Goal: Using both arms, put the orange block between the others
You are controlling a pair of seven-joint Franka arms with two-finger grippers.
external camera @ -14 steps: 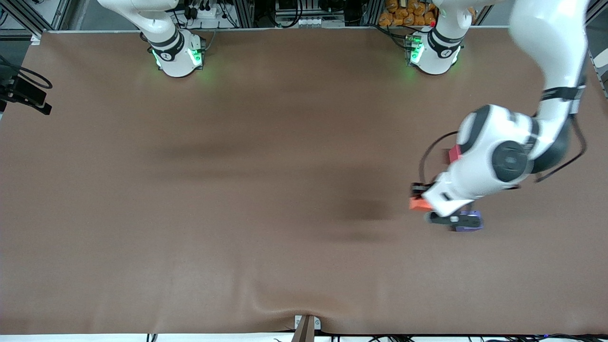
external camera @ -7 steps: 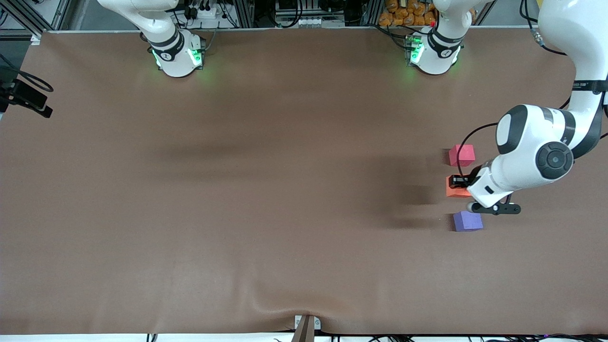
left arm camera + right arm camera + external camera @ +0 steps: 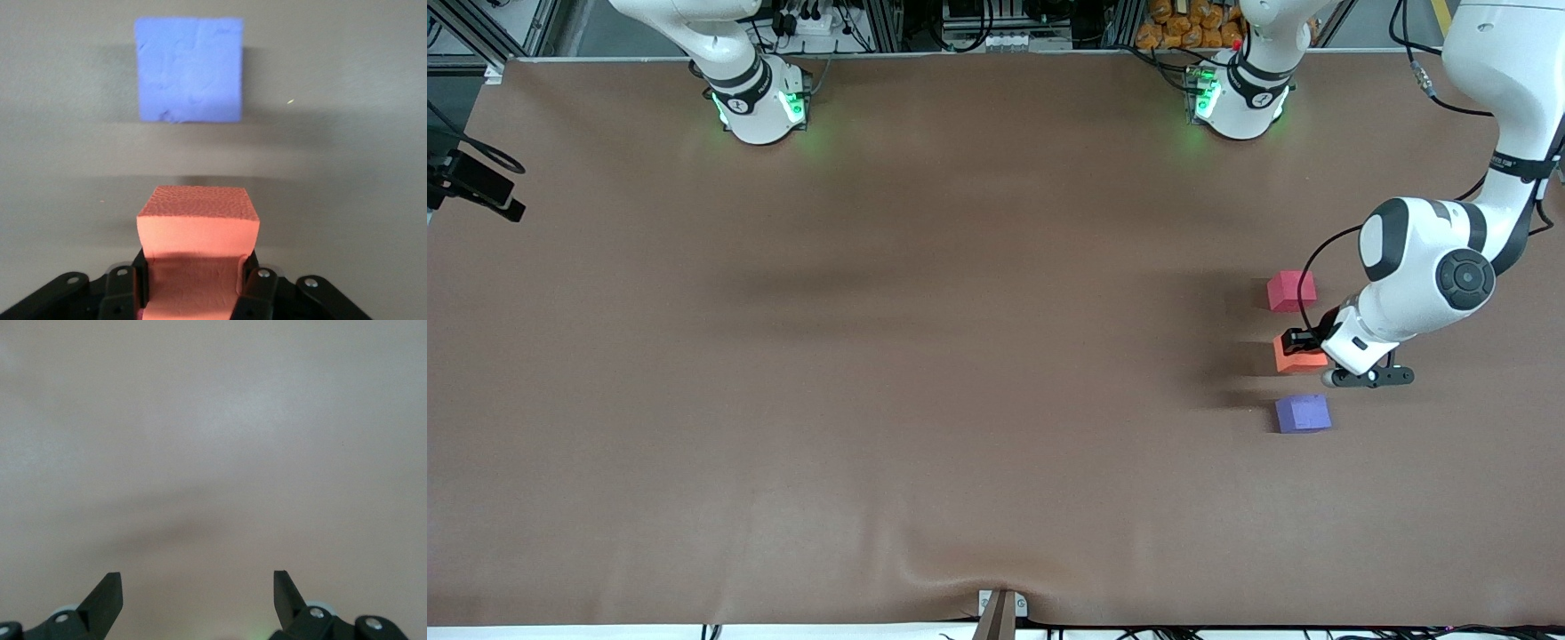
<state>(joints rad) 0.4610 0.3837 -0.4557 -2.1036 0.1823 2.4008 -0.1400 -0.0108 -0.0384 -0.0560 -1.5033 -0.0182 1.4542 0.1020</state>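
Next, I set the orange block down with my left gripper on the brown mat (image 3: 1299,350), between the pinkish-red cube and the purple cube.
The orange block (image 3: 1298,356) is squeezed between the fingers of my left gripper (image 3: 1303,347), which is shut on it, in the gap between the pinkish-red cube (image 3: 1291,291) and the purple cube (image 3: 1303,413) at the left arm's end of the table. Whether the block touches the table I cannot tell. In the left wrist view the orange block (image 3: 197,250) is pinched in the left gripper (image 3: 193,280), with the purple cube (image 3: 189,69) a short way off. My right gripper (image 3: 197,593) is open over bare table; the right arm waits near its base (image 3: 758,102).
Leaving the held block aside, the brown table mat (image 3: 925,356) carries only the two cubes. Cables and boxes line the table edge by the robot bases. A small bracket (image 3: 1000,609) sits at the mat's edge nearest the front camera.
The left arm has carried the orange block toward its own end of the table, from beside the cubes into the gap between the pinkish-red and purple ones. The right arm has not moved.
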